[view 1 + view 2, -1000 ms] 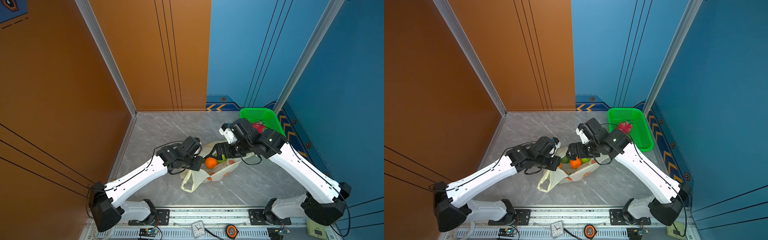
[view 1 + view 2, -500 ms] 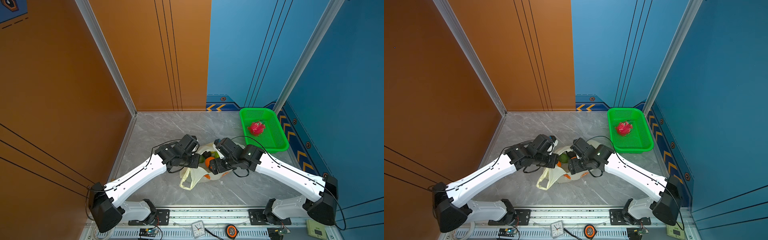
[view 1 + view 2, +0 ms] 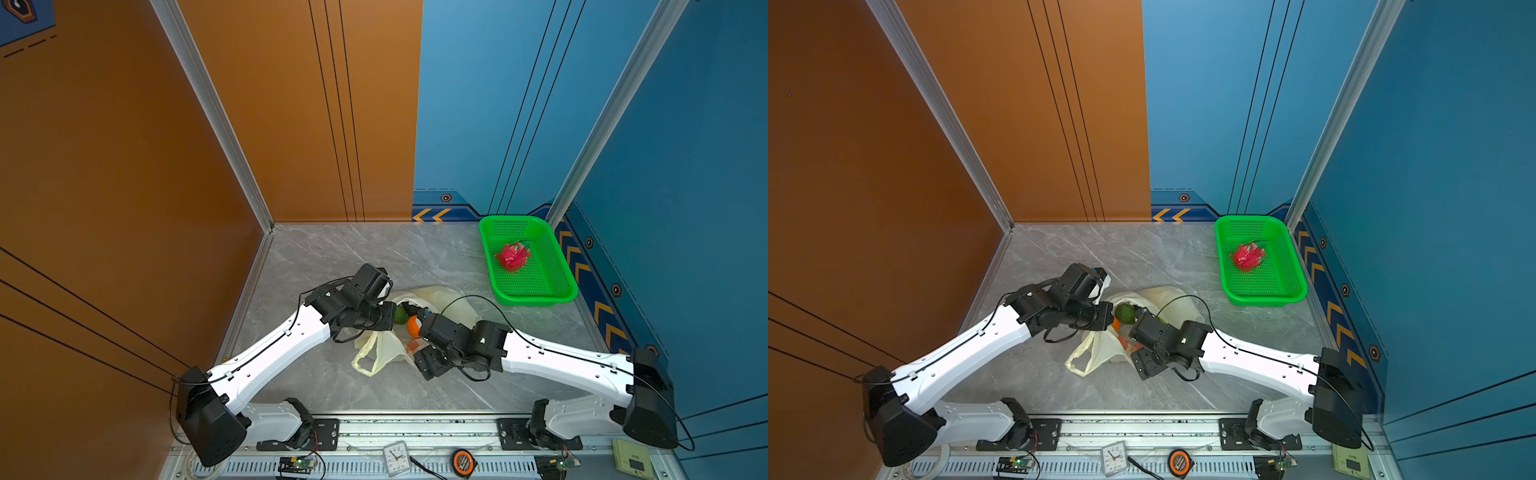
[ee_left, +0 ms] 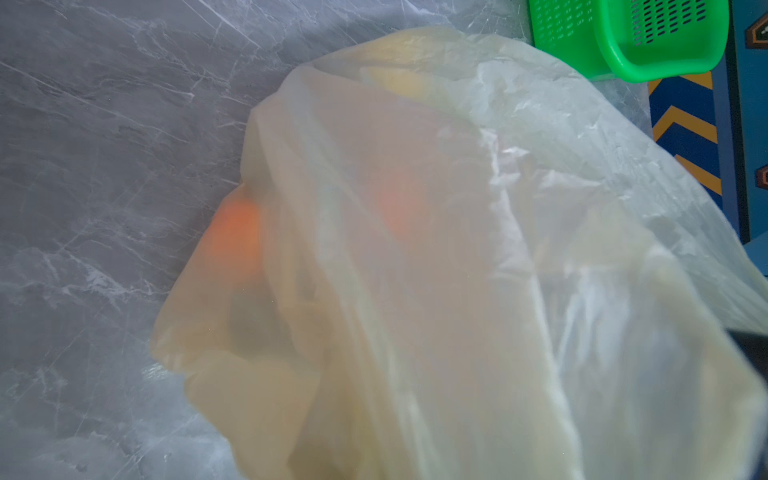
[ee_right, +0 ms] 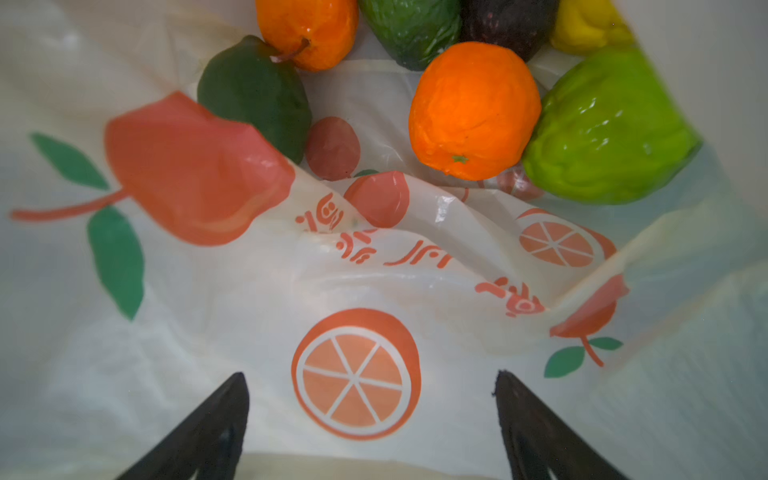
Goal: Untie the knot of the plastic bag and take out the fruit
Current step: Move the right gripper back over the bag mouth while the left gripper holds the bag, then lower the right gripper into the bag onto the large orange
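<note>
My right gripper is to go next to the big orange's middle (image 3: 413,326) (image 5: 475,110), beside the light green fruit in the plastic bag, and close there.
The plastic bag (image 3: 440,297) (image 3: 1167,297) lies open-mouthed between both arms, one handle loop (image 3: 365,357) flat on the floor. No knot shows. My left gripper (image 3: 390,318) is shut on the bag's rim; bag film (image 4: 457,249) hides its jaws in the left wrist view. My right gripper (image 5: 372,382) reaches into the mouth, open and empty, over the printed inner wall (image 5: 208,311). Ahead of it lie fruit: two oranges (image 5: 473,112), green pieces (image 5: 606,129), a dark avocado (image 5: 507,20), a yellow one (image 5: 586,20). The pink dragon fruit (image 3: 513,256) sits apart.
A bright green perforated basket (image 3: 528,293) (image 3: 1262,297) stands at the back right by the blue wall and holds the dragon fruit. A small clock (image 3: 397,457) and a tape measure (image 3: 461,460) lie on the front rail.
My right arm has swung from over the bag's middle toward its front edge. The dragon fruit now lies uncovered in the basket. The left arm has shifted slightly left and back, drawing the bag's rim along.
</note>
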Motion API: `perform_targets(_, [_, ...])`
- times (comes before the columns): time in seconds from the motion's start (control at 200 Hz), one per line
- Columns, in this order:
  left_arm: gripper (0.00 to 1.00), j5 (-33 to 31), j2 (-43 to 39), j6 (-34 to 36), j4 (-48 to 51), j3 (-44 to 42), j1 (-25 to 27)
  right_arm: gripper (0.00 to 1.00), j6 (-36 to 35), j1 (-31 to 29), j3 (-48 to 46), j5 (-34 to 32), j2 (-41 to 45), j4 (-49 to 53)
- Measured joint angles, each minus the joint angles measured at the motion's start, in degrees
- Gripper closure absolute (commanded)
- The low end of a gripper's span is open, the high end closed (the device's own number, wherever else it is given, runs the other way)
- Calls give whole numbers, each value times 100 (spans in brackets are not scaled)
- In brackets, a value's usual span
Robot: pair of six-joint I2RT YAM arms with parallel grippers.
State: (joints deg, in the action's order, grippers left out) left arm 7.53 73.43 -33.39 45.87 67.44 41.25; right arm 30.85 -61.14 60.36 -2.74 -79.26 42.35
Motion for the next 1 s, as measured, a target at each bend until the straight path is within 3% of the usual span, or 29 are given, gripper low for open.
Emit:
perform_targets(0.185, [100,151,-52,94,-22,-59,7,11,-13,374,870,568,-726,-7])
perform_targets(0.396, [100,223,-144,151,-26,-234,55,10,271,761,1106,723,-1008,-271])
perform_targets(0.536, [100,315,-188,216,-42,-409,101,8,570,1169,1158,507,-1213,-726])
perform_targets(0.766, [100,459,-192,310,-48,-555,212,0,973,1539,1178,-378,-1545,-1620])
perform_targets(0.996, [100,282,-142,310,-101,-551,356,2,1220,1589,1545,-319,-2031,-1373])
